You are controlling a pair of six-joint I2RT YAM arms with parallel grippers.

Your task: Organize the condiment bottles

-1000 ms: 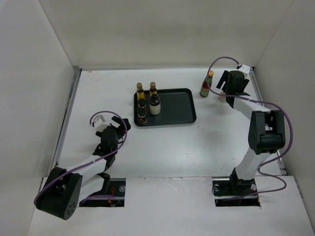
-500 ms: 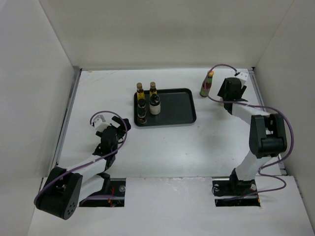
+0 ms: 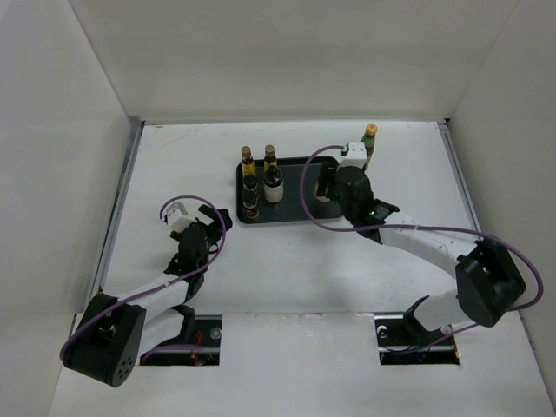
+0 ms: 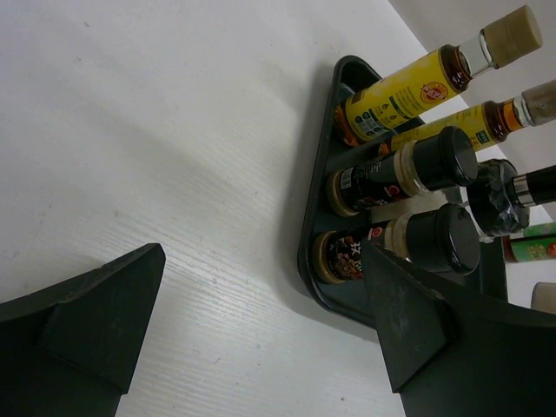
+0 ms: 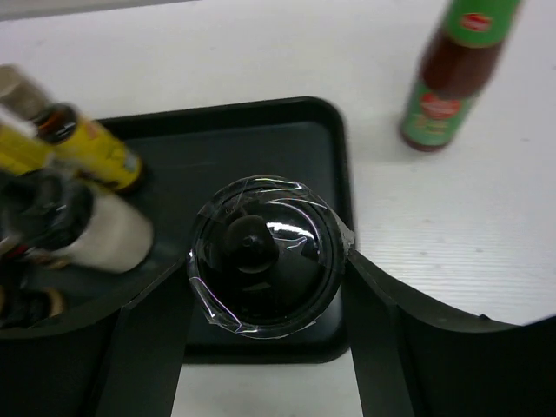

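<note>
My right gripper will let go of the wrapped bottle on the black tray (image 3: pixel 272 212) (image 5: pixel 111 302), in a spot just in front of the whitish black-capped bottle.
A black tray (image 3: pixel 291 208) holds two yellow-amber bottles (image 3: pixel 248 159) at its back left, and two dark jars (image 3: pixel 251 198) and a whitish black-capped bottle (image 3: pixel 274 187) in front of them. My right gripper (image 5: pixel 261 261) is shut on a black-capped bottle with clear wrap over its cap (image 5: pixel 261 226) and holds it upright over the tray's right part (image 5: pixel 261 139). The red bottle with a green label (image 5: pixel 452 78) stands on the table behind the tray's right corner. My left gripper (image 4: pixel 261 321) is open and empty, low over the table left of the tray (image 4: pixel 317 217).
White walls enclose the table on the left, back and right. The right arm's purple cable (image 3: pixel 306 187) loops over the tray. The right arm (image 3: pixel 417 243) stretches across the table in front of the tray.
The right arm has swung left from the back right corner, past the red bottle, to over the tray's right part, with the wrapped bottle in its jaws. The left arm has not moved.
</note>
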